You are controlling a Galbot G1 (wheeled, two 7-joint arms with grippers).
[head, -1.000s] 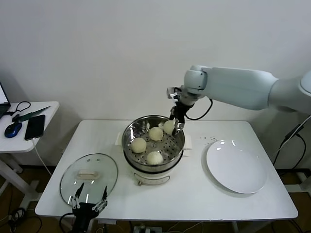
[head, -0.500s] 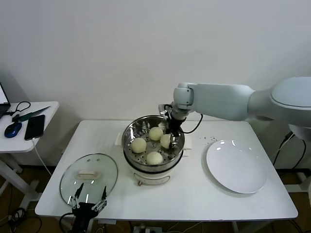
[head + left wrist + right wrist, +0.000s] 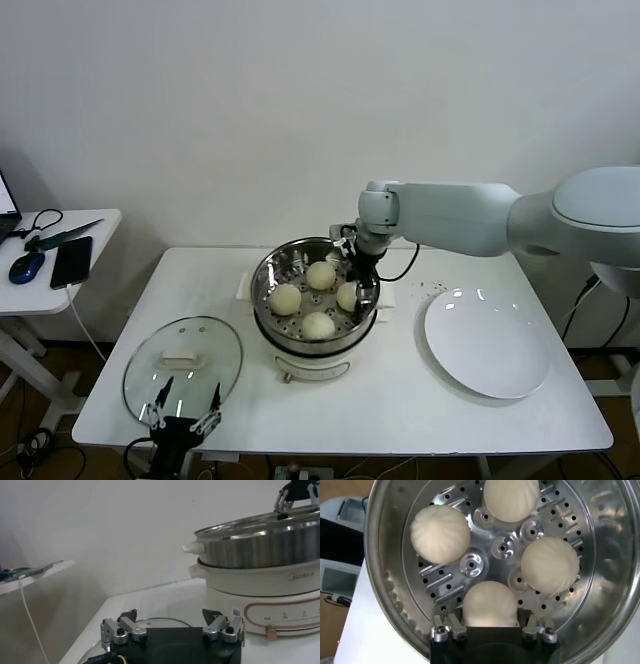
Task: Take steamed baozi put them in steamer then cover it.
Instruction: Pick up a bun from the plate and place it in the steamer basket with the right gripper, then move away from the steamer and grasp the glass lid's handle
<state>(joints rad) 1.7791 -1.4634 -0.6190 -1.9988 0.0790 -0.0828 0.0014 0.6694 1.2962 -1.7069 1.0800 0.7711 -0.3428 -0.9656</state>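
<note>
The robot's left gripper should next move to the white handle's middle (image 3: 181,356) on the glass cover and close there, since the cover goes over the steamer.
The steamer (image 3: 264,277) stands mid-table on its white base. Four baozi sit on its perforated tray: far (image 3: 320,274), left (image 3: 285,298), near (image 3: 318,324) and right (image 3: 346,296). My right gripper (image 3: 361,291) reaches into the steamer, its fingers closed against the sides of the right baozi (image 3: 490,602), which rests low on the tray. The glass cover (image 3: 183,358) lies flat at the table's front left. My left gripper (image 3: 183,410) is open and empty at the table's front edge, just before the cover (image 3: 155,622).
A flat white plate (image 3: 487,343) lies on the right of the table. A side table (image 3: 60,265) at the far left holds a phone and a mouse. The left wrist view shows the steamer's wall (image 3: 260,545) and the right gripper (image 3: 295,495) above it.
My right gripper has carried the fourth baozi from above the steamer's far rim down and forward onto the tray's right side. The left arm has not moved.
</note>
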